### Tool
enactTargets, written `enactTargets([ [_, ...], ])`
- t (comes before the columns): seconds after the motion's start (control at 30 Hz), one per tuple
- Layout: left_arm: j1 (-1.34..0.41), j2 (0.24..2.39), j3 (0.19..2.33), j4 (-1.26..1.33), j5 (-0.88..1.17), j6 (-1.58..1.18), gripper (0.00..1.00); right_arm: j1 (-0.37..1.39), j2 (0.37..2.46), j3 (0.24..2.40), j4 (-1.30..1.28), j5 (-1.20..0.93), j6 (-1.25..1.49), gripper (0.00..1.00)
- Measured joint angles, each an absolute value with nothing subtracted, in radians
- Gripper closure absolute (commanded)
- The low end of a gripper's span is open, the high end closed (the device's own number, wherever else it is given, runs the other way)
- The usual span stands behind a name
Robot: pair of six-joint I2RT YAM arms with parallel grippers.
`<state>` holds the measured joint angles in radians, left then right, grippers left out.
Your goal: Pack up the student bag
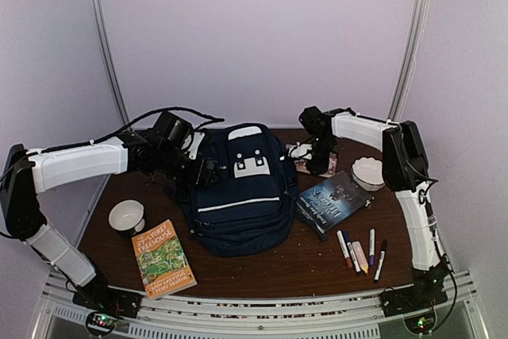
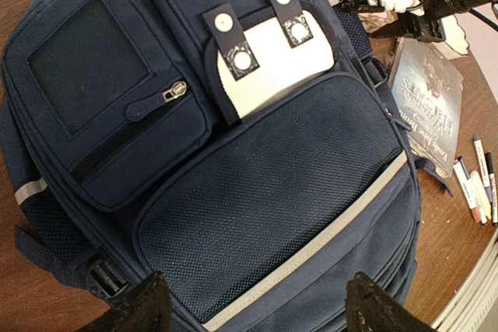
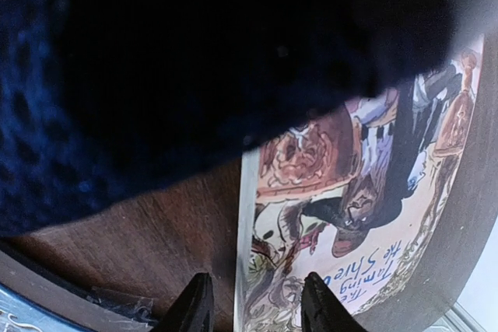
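The bag crowds my right gripper at the paperback's long edge, so next I back away and grab the paperback by its end (image 1: 333, 165) farthest from the bag.
The student bag (image 1: 238, 192) is a navy backpack lying front-up in the middle of the table, and it fills the left wrist view (image 2: 257, 161). My left gripper (image 2: 261, 309) hovers open over its lower mesh pocket, at the bag's left side (image 1: 206, 171) from above. My right gripper (image 1: 320, 167) is down at the bag's upper right. There its jaws (image 3: 258, 309) stand apart astride the left edge of an illustrated paperback (image 3: 350, 215). One fingertip (image 3: 194, 305) is over the bare wood, the other over the cover. Dark bag fabric (image 3: 156, 60) hides the book's far part.
A dark hardback (image 1: 333, 200) lies right of the bag, with several markers (image 1: 361, 252) in front of it. A white bowl (image 1: 367, 172) stands at the right, another (image 1: 127, 216) at the left. An orange Treehouse book (image 1: 163, 258) lies front left.
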<state>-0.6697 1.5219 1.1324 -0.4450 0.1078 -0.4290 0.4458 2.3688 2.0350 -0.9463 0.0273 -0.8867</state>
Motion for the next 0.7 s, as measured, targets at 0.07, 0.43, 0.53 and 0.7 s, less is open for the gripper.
enactTargets([
  [0.07,-0.670,1.522,1.132,-0.445,0.108,-0.429,0.21,0.450,2.378,2.038,-0.947,0.039,-0.892,0.66],
  [0.43,-0.670,1.522,1.132,-0.445,0.108,-0.429,0.21,0.454,2.416,2.079,-0.955,0.106,-0.893,0.85],
  [0.53,-0.670,1.522,1.132,-0.445,0.108,-0.428,0.20,0.449,2.424,2.114,-0.964,0.104,-0.876,0.91],
  [0.7,-0.670,1.523,1.132,-0.445,0.108,-0.427,0.20,0.437,2.422,2.141,-0.931,0.097,-0.842,1.00],
])
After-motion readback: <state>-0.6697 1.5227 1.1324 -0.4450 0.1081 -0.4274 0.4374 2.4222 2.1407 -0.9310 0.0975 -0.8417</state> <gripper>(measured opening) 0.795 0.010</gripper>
